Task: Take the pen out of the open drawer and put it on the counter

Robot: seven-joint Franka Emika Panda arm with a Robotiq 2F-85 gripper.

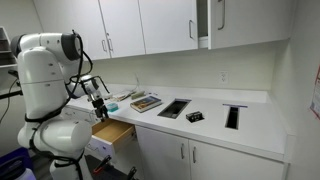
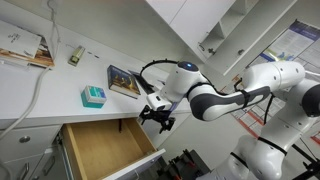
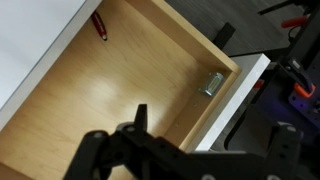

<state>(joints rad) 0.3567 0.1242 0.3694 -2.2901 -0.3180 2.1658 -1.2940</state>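
Note:
The red pen's exposed end (image 1: pixel 122 128) (image 3: pixel 100 28) peeks out from under the counter's edge in the drawer, so my gripper should go there next and close on it.
The drawer (image 3: pixel 110 90) is pulled open, with a tan wooden inside and a white front panel (image 3: pixel 243 88). It also shows in both exterior views (image 1: pixel 112 132) (image 2: pixel 100 150). A red pen (image 3: pixel 99 24) lies in a far corner of the drawer floor, next to the side wall. My gripper (image 3: pixel 210 132) hangs above the drawer's front part, apart from the pen. Its fingers are spread and nothing is between them. It also shows in both exterior views (image 1: pixel 99 106) (image 2: pixel 157 120). The white counter (image 1: pixel 250 125) (image 2: pixel 40 88) runs above the drawer.
A book (image 1: pixel 146 102) (image 2: pixel 124 80) and a teal box (image 2: pixel 93 96) lie on the counter near the drawer. Dark cut-outs (image 1: pixel 173 108) (image 1: pixel 232 116) and a small black object (image 1: pixel 194 116) sit further along. A metal latch (image 3: pixel 212 83) is inside the drawer front.

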